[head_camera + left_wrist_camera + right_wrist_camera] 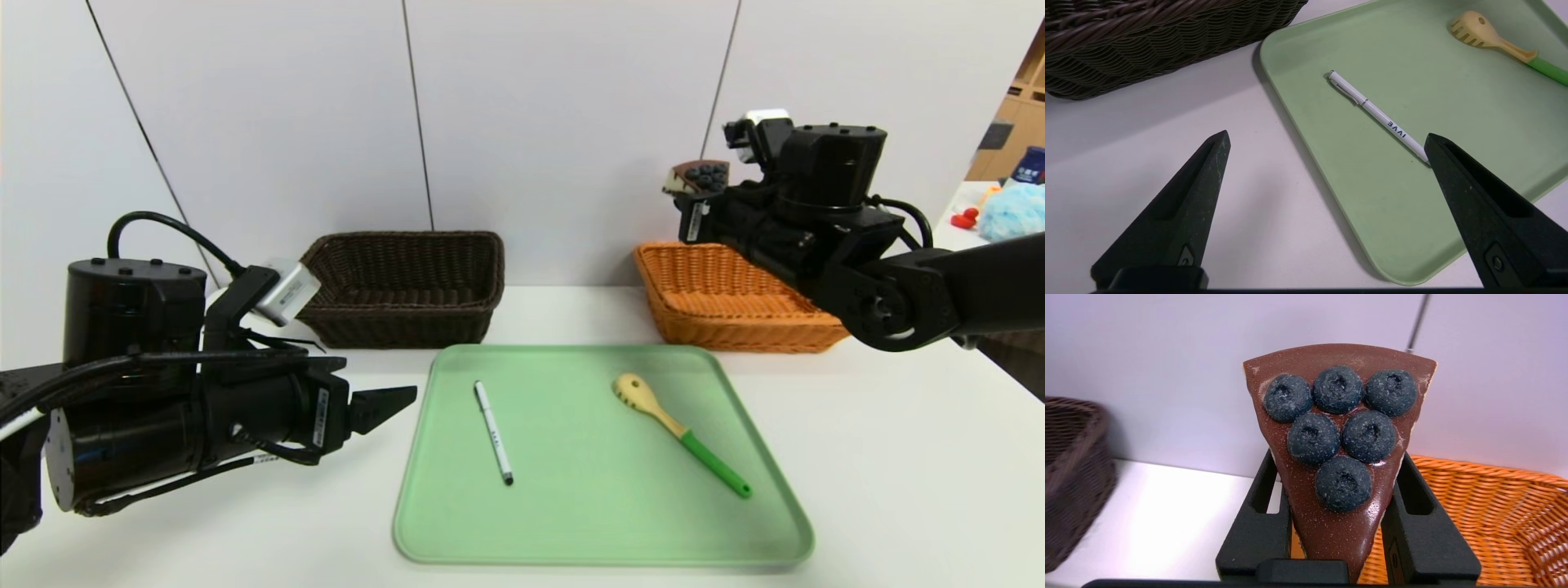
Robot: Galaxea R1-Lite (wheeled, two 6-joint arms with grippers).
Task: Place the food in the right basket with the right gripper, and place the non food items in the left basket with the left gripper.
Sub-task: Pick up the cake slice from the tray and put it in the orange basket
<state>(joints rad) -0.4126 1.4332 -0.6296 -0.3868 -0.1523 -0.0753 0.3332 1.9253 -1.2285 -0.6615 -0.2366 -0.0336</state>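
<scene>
Next, my right gripper will release the chocolate cake wedge from above the orange basket, and it will drop to the bottom, close behind the front rim [735, 303].
My right gripper [692, 200] is shut on the chocolate cake wedge [696, 177], holding it in the air above the left end of the orange basket [718, 314]. In the right wrist view the cake [1337, 457] sits wedged between both black fingers [1257, 535], berries on top. The white pen [493, 431] and the yellow slotted spoon with a green handle [679, 434] lie on the green tray [604, 523]. My left gripper [392, 404] hovers open just left of the tray, near the pen [1376, 114], with nothing between its fingertips [1218, 143]. The dark brown basket [408, 286] stands behind it.
The two baskets stand against the white back wall with a gap of table between them. A blue fuzzy thing [1012, 211] and small red toys [965, 217] lie on a side surface at the far right. White table surrounds the tray.
</scene>
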